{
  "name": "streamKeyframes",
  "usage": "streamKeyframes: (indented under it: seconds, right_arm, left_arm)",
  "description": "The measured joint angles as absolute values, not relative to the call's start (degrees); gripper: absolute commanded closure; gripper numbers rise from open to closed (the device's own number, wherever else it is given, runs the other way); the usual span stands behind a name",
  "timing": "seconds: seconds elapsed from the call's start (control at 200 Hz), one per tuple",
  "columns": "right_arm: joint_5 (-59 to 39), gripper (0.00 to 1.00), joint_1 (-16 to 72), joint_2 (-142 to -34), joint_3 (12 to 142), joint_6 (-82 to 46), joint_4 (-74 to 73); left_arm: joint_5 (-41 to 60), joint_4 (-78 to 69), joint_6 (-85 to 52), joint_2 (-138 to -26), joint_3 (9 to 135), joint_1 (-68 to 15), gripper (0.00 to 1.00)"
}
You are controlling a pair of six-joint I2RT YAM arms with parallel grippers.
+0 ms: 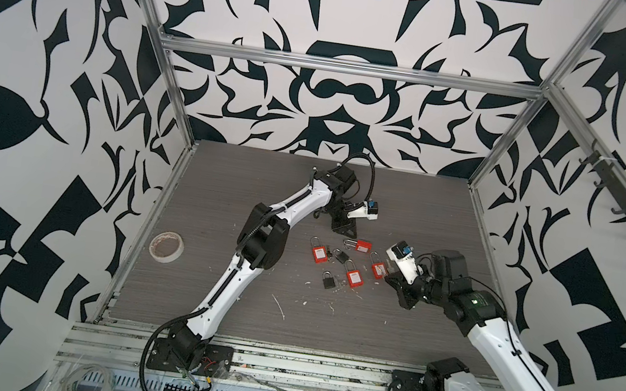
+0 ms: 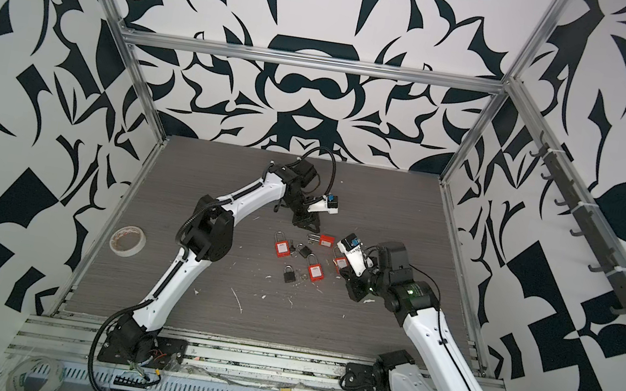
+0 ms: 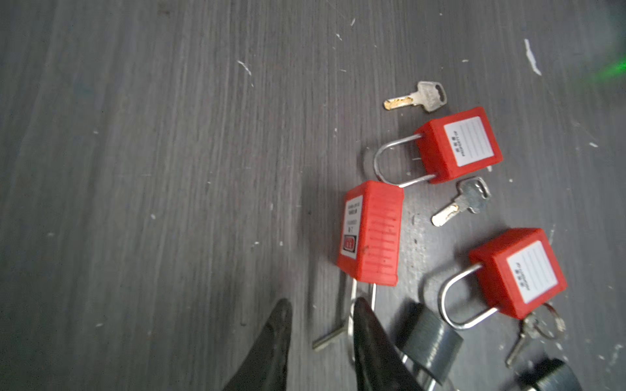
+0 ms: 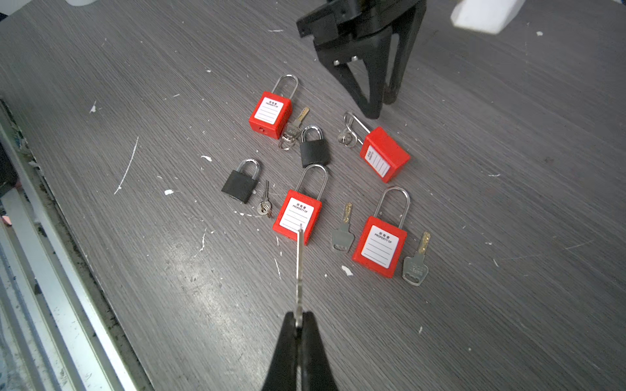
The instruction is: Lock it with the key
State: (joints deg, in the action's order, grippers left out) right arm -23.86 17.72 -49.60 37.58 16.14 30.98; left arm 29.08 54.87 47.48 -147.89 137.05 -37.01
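Next, my right gripper lets go of the silver key on the bare table [image 1: 375, 238] [image 4: 450, 131] just beyond the red padlock that lies on its side.
My right gripper [image 4: 298, 315] is shut on a silver key [image 4: 298, 270] whose blade sticks out ahead of the fingertips, towards a red padlock [image 4: 298, 216] lying flat. In both top views this gripper [image 1: 391, 277] hangs at the right of the cluster of locks. My left gripper [image 3: 321, 304] is open, with part of a key in view between its jaws. It stands beside the steel shackle of another red padlock [image 3: 371, 233], which lies on its side at the far end of the cluster [image 1: 361, 246]. One finger [image 3: 369, 331] covers part of that shackle.
Two more red padlocks [image 4: 270, 115] [image 4: 380, 247], two black padlocks [image 4: 314, 149] [image 4: 240, 184] and several loose keys [image 4: 342, 230] lie close together on the grey table [image 1: 243, 312]. A tape roll [image 1: 166, 247] sits near the left rail. White scraps are scattered about.
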Motion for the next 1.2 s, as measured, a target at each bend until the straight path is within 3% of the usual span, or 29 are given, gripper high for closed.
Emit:
streamKeyframes:
  seconds: [0.255, 0.43, 0.745, 0.815, 1.2]
  right_arm:
    - [-23.55, 1.00, 17.72, -50.00, 37.04, 14.41, 28.18]
    - [-20.58, 1.00, 17.72, -54.50, 37.32, 14.31, 24.67]
    - [-16.01, 1.00, 16.58, -80.53, 52.73, 19.22, 23.59]
    - [-16.14, 1.00, 15.70, -85.56, 56.71, 20.78, 23.59]
    - [-17.69, 1.00, 11.27, -108.86, 75.13, 25.45, 27.35]
  left_arm:
    - [28.10, 45.36, 42.54, -147.68, 135.15, -36.77, 0.49]
    - [29.56, 38.39, 37.23, -142.93, 127.37, -34.41, 0.46]
    - [31.94, 30.33, 34.74, -122.34, 105.97, -27.33, 0.42]
    - [31.97, 29.56, 35.22, -119.09, 101.73, -27.53, 0.37]
    - [31.29, 27.77, 34.59, -112.12, 85.45, -26.98, 0.36]
